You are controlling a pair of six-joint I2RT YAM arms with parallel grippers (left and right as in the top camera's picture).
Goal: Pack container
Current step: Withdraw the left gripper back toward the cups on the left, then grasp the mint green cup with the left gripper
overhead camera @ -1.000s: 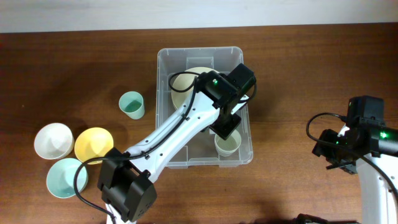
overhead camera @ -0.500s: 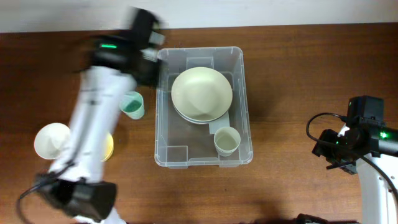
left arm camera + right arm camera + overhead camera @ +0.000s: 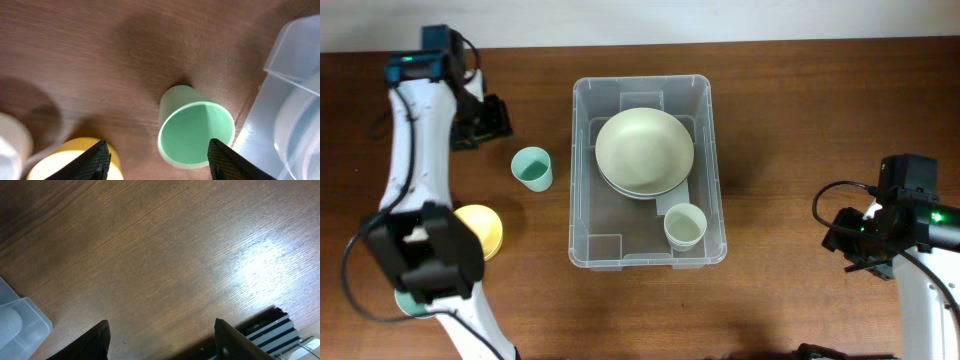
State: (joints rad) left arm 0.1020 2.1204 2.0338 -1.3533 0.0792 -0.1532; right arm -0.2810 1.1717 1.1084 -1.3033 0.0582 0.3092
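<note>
I will move my left gripper to the green cup next and grab the green cup's rim (image 3: 513,165) (image 3: 160,139) on the side away from the clear plastic container.
The clear plastic container (image 3: 584,180) stands at the table's middle. It holds a stack of pale cream bowls (image 3: 644,152) and a pale cup (image 3: 685,227). A mint green cup (image 3: 532,168) stands upright just left of the container; it also shows in the left wrist view (image 3: 196,134). My left gripper (image 3: 488,120) is open and empty, up and left of the green cup (image 3: 157,162). My right gripper (image 3: 855,245) is open and empty over bare wood at the far right (image 3: 161,340).
A yellow bowl (image 3: 485,228) lies left of the container, partly under my left arm; it also shows in the left wrist view (image 3: 65,165). A white bowl's edge (image 3: 10,150) shows there too. A container corner (image 3: 20,325) shows in the right wrist view.
My left arm has swung out of the container to the far left, leaving the pale cup inside. The right arm has not moved.
</note>
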